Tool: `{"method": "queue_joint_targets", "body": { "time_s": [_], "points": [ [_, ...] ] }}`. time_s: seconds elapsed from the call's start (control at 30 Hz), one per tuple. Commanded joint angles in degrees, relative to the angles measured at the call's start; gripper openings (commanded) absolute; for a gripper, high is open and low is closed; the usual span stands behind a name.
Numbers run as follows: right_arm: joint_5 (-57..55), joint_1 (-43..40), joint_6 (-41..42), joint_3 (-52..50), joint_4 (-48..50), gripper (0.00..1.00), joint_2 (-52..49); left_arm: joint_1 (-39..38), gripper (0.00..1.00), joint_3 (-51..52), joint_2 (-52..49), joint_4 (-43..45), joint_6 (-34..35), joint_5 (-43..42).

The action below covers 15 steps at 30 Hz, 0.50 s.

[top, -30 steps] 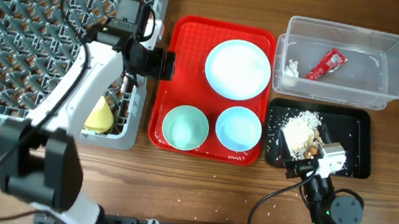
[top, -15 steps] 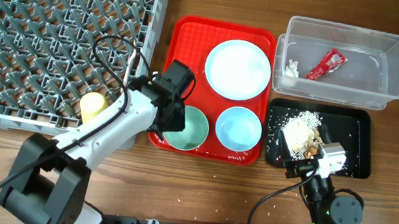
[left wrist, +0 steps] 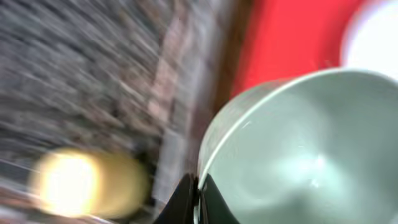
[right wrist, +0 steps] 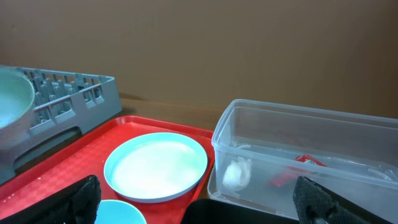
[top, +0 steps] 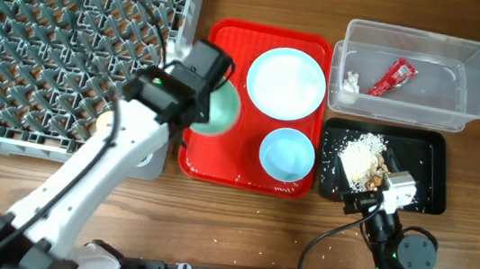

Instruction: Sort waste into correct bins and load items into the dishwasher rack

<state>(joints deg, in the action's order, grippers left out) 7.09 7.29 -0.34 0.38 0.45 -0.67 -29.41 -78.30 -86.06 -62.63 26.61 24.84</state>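
Observation:
My left gripper is going to set the pale-green bowl down on the grey dishwasher rack's wires (top: 137, 56) behind the yellow cup.
My left gripper (top: 210, 106) is shut on the rim of the pale-green bowl (top: 221, 112), which hangs tilted over the red tray's left edge. In the left wrist view the fingers (left wrist: 186, 198) pinch the pale-green bowl (left wrist: 298, 149) at its rim. The yellow cup (top: 107, 124) lies in the grey dishwasher rack (top: 43, 31). A pale-blue plate (top: 286, 84) and a pale-blue bowl (top: 288, 154) rest on the red tray. The clear tub (top: 463, 83) holds a red wrapper (top: 393, 77) and a tissue (top: 351, 81). Food leftovers (top: 363, 156) lie in the black tray (top: 430, 174). My right gripper (right wrist: 200, 208) stands open over it.
The red serving tray (top: 228, 43) sits between the rack and the bins. Crumbs dot the wooden table in front of the red tray. The left arm stretches from the table's front edge across the rack's near right corner.
The left arm swung from the rack to the red tray, shut on the green bowl's rim and lifted it toward the rack. The yellow cup stayed in the rack.

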Motion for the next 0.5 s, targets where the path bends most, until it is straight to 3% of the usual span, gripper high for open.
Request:
{"method": "queue_joint_targets", "body": {
  "time_s": [0.0,0.03,0.17,0.27,0.47],
  "points": [
    [0.6,-0.2,-0.8,-0.1,0.2,1.00,0.4,0.9,0.04,-1.5,-0.9,-0.3,-5.9,33.1],
    [0.6,-0.2,-0.8,-0.1,0.2,1.00,0.4,2.1,0.04,-1.4,-2.5,1.0,-6.9,39.7],
    [0.6,-0.2,-0.8,-0.1,0.2,1.00,0.4,7.3,0.04,-1.4,-10.4,8.9,-7.2,49.9],
    [0.6,-0.2,-0.8,-0.1,0.2,0.99,0.4,9.5,0.04,-1.4,-18.9,12.8,-10.1,53.3],
    [0.6,-0.2,-0.8,-0.1,0.2,1.00,0.4,7.6,0.04,-1.4,-24.9,13.4,-9.7,53.5]
  ]
}}
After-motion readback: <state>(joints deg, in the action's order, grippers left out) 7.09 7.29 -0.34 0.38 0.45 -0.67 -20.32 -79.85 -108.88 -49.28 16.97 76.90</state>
